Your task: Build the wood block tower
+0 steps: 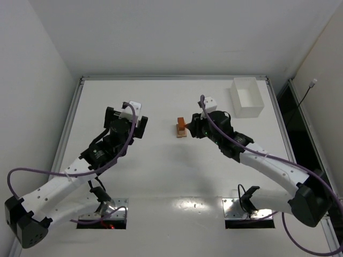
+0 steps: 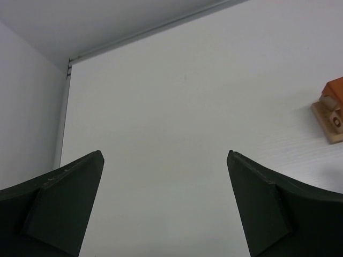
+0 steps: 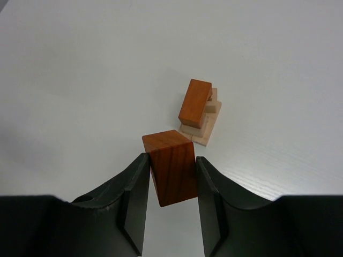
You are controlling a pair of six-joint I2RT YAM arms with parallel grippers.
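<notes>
The robot's right gripper should set the held wood block down on the tower's top reddish-brown block (image 1: 181, 122) (image 3: 195, 102).
The wood block tower (image 1: 182, 128) stands mid-table: a pale tan plank and small tan pieces below, a reddish-brown block on top. It shows in the right wrist view (image 3: 197, 110) and at the right edge of the left wrist view (image 2: 331, 110). My right gripper (image 3: 171, 163) is shut on a reddish-brown wood block (image 3: 171, 166), held above the table just short of the tower; in the top view it (image 1: 192, 127) is right beside the tower. My left gripper (image 2: 165, 155) is open and empty, left of the tower (image 1: 128, 119).
A white rectangular bin (image 1: 246, 97) stands at the back right of the table. The raised table rim (image 1: 171, 77) runs along the far edge, with walls close on both sides.
</notes>
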